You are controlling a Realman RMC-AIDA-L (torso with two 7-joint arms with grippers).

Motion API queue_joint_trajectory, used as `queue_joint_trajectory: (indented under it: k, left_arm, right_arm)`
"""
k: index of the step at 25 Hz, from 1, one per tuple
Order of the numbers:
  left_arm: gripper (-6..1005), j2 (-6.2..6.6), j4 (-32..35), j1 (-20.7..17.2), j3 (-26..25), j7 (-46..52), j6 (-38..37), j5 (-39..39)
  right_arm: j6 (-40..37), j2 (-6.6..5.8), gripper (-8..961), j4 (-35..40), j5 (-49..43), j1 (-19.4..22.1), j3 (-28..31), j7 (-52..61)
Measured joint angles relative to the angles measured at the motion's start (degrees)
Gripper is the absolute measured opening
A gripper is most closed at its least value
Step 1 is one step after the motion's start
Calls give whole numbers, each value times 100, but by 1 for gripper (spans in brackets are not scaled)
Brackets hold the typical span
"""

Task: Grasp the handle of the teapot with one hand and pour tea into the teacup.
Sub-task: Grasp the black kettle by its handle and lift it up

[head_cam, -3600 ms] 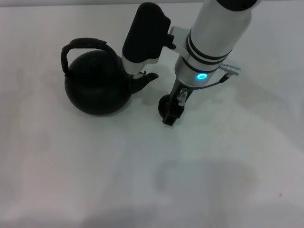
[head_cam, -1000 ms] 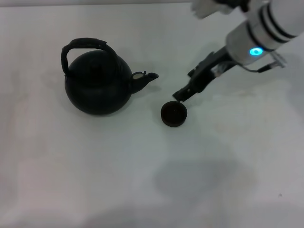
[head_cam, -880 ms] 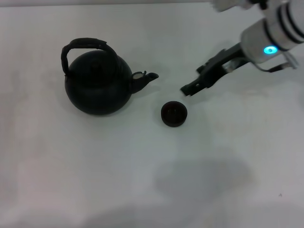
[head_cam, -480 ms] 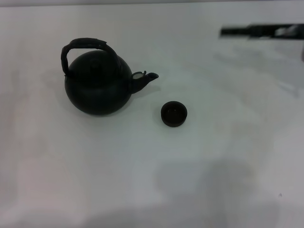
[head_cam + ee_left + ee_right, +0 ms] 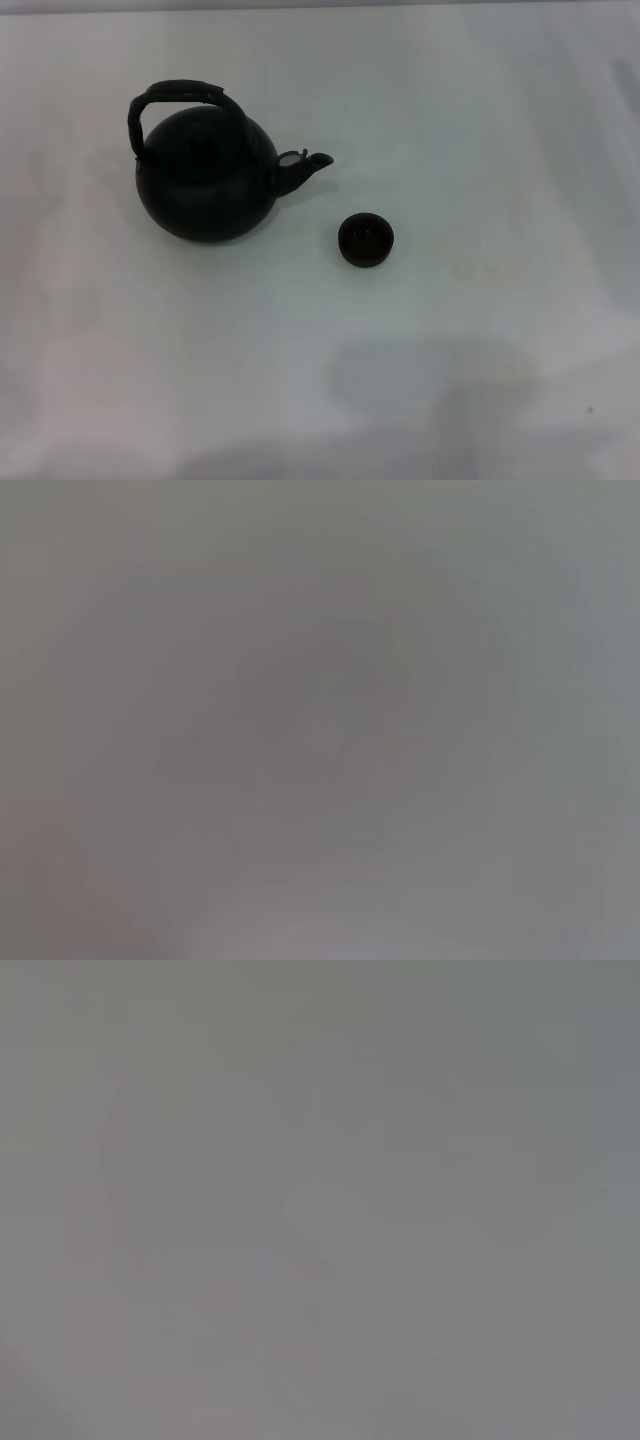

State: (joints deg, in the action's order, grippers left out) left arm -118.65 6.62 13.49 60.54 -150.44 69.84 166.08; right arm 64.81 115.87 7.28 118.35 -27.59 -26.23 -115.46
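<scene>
Next, I close my left gripper on the upright part of the teapot's handle (image 5: 135, 126), opposite the teapot's spout.
The matte-black teapot (image 5: 205, 185) stands upright on the white table (image 5: 480, 330), left of centre in the head view, its short spout (image 5: 308, 165) pointing right. Its thick arched handle (image 5: 175, 97) rises over the domed lid. The small dark teacup (image 5: 366, 240) sits upright on the table just right of and slightly nearer than the spout, apart from the pot. Neither gripper shows in the head view. Both wrist views give only a flat grey blur with nothing recognisable.
Around the pot and cup there is only bare white tabletop. A faint shadow lies on the surface near the front edge.
The right arm, which stood at the teacup, has lifted away to the right and left the head view. The teapot has not moved; the teacup has shifted slightly toward the front.
</scene>
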Motion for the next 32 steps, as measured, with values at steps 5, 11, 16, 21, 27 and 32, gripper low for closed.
queue_joint_trajectory:
  k: [5, 11, 16, 21, 27, 32]
  left_arm:
    - [646, 4, -11, -42, 18, 2, 58, -784]
    - [646, -18, -19, -298, 19, 0, 472, -1100]
    - [646, 43, 34, -535, 25, -55, 902, -2248]
    - [645, 88, 141, -655, 30, -63, 1143, -3063]
    - [645, 62, 292, -407, 24, -65, 1170, -3983]
    - [645, 28, 250, -101, 28, -65, 1144, -4144]
  right_arm:
    - [-225, 28, 864, -1043, 862, -522, 339, -3585]
    - [-939, 15, 864, -1039, 927, -1028, 564, -4440]
    - [-1057, 16, 864, -867, 947, -1075, 738, -4187]
    - [-1386, -2, 864, -722, 956, -1128, 780, -4047]
    - [-1707, -11, 864, -620, 967, -1220, 844, -3767]
    - [-1830, -11, 864, -619, 970, -1251, 850, -3645]
